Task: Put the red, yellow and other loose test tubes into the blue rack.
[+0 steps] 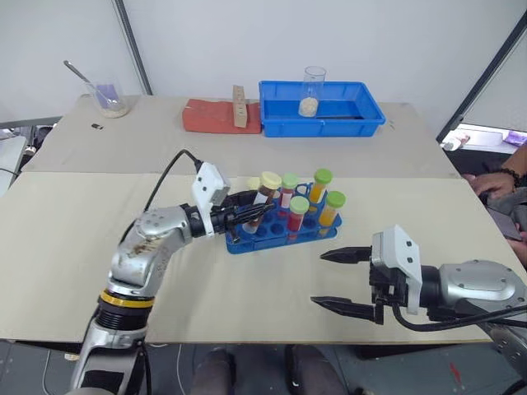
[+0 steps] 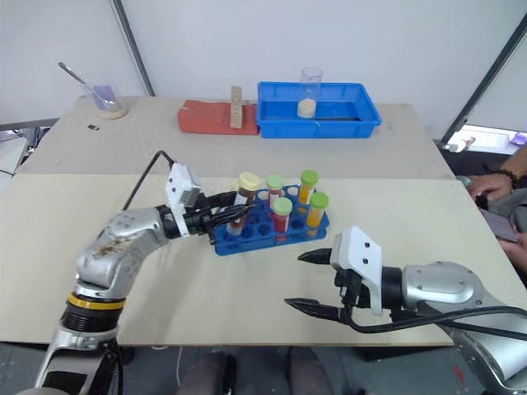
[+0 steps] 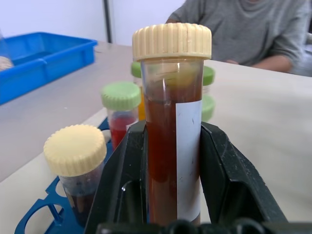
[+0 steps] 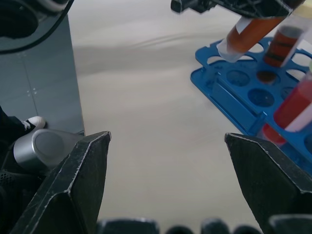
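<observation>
Next, I let go of the pale-yellow-capped tube with my left gripper in the blue rack's front-row hole [image 1: 261, 232], one empty hole from the red tube.
My left gripper [image 1: 254, 216] is shut on a loose test tube [image 1: 263, 197] with dark red liquid, a white label and a pale-yellow cap. The tube hangs tilted, its lower end just above the left end of the blue rack [image 1: 276, 234]. In the left wrist view the tube [image 3: 168, 146] stands between the black fingers [image 3: 122, 185]. Several green-capped tubes [image 1: 322, 185] with red or orange liquid stand in the rack, and so does another pale-yellow-capped one [image 3: 74, 151]. My right gripper [image 1: 318, 279] is open to the right of the rack, near the table's front, holding nothing.
At the back stands a larger blue tray [image 1: 366, 119] with a clear beaker [image 1: 312, 90] in it. Beside it lies a red block [image 1: 206, 118] bearing a wooden piece. A glass with a spoon [image 1: 111, 99] sits back left. A person's hand [image 1: 494, 183] rests at the right edge.
</observation>
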Motion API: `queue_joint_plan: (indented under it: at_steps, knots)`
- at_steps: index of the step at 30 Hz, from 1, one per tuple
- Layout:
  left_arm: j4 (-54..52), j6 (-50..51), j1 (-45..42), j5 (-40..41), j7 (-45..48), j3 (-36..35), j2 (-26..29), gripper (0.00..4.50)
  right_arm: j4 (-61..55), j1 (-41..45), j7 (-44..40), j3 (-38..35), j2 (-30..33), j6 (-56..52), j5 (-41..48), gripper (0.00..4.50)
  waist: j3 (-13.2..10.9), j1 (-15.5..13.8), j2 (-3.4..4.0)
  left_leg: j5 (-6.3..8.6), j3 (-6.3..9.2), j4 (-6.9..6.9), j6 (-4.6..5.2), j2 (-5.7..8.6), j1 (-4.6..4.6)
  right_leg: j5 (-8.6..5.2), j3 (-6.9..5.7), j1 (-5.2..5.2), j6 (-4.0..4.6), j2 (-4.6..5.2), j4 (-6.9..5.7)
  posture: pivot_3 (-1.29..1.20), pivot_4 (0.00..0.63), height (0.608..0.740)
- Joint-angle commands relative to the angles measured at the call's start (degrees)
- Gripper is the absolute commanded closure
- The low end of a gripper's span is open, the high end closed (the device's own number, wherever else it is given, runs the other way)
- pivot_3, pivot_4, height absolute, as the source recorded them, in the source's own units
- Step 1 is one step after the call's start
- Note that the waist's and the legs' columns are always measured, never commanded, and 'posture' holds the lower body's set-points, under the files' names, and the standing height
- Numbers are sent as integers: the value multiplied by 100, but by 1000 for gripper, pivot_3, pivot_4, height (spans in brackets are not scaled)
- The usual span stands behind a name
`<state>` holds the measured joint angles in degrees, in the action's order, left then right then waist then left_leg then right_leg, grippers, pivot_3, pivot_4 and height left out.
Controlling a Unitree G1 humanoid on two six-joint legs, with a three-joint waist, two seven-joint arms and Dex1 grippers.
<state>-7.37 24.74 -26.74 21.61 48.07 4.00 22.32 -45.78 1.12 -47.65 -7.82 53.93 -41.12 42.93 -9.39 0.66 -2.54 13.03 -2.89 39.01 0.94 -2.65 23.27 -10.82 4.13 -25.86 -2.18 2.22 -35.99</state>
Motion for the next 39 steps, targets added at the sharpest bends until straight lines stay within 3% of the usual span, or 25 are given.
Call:
queue_joint_plan:
  at_steps: [1,39]
  knots:
    - [158,-519,-41,-184,-102,89,-180,3521,-227,-55,70,-239,81,-37,93,340,0,0,0,0,-1,0,0,1,0,2,1,1,-3,1,1,0,150,740]
    - [738,-1889,772,-710,-767,199,-552,3538,-244,179,740,-121,-118,-39,-95,340,1,27,1,2,3,-5,0,-5,-50,-21,-6,64,30,0,18,0,150,740]
